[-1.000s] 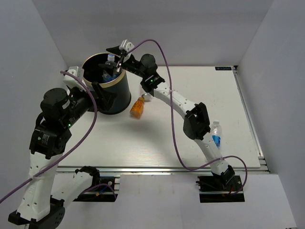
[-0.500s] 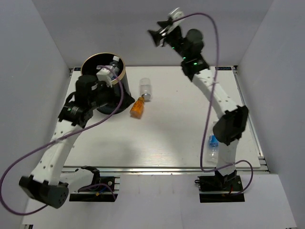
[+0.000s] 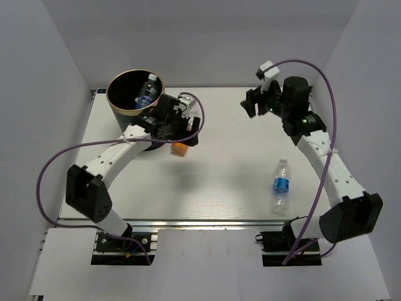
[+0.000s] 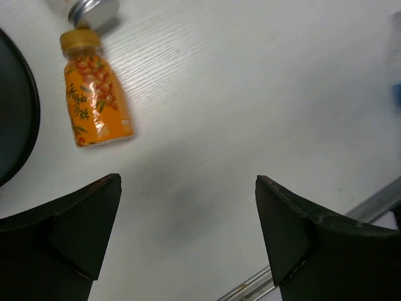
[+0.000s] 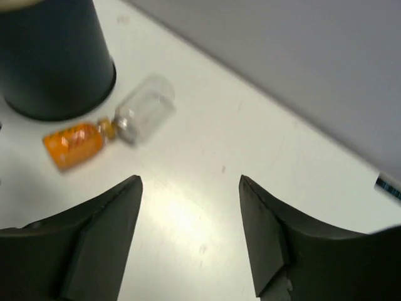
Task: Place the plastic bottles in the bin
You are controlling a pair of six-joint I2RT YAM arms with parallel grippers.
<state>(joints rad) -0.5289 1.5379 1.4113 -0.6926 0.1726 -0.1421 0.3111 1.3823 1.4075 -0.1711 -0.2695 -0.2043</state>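
The robot's left gripper will next move to the orange bottle beside the bin and close on the lower body (image 3: 179, 150) (image 4: 102, 118), near the end opposite the bottle's cap.
The dark green bin (image 3: 128, 111) with a gold rim stands at the back left and holds at least one blue-label bottle (image 3: 145, 94). An orange bottle (image 3: 179, 148) lies just right of the bin. In the left wrist view the orange bottle (image 4: 94, 103) lies cap to cap with a plain clear bottle's silver cap (image 4: 93, 9). My left gripper (image 3: 188, 138) is open and empty above the table beside the orange bottle. My right gripper (image 3: 249, 103) is open and empty at the back right, looking at the clear bottle (image 5: 144, 110). Another blue-label bottle (image 3: 281, 182) lies at the right.
The bin's wall (image 5: 56, 56) fills the upper left of the right wrist view, and its edge (image 4: 12, 113) shows at the left of the left wrist view. The table's front rail (image 4: 376, 204) shows at the lower right there. Grey walls close in the table on three sides.
My left arm has swung from the bin rightward and now hangs over the orange bottle. My right arm has moved from over the bin to the back right of the table.
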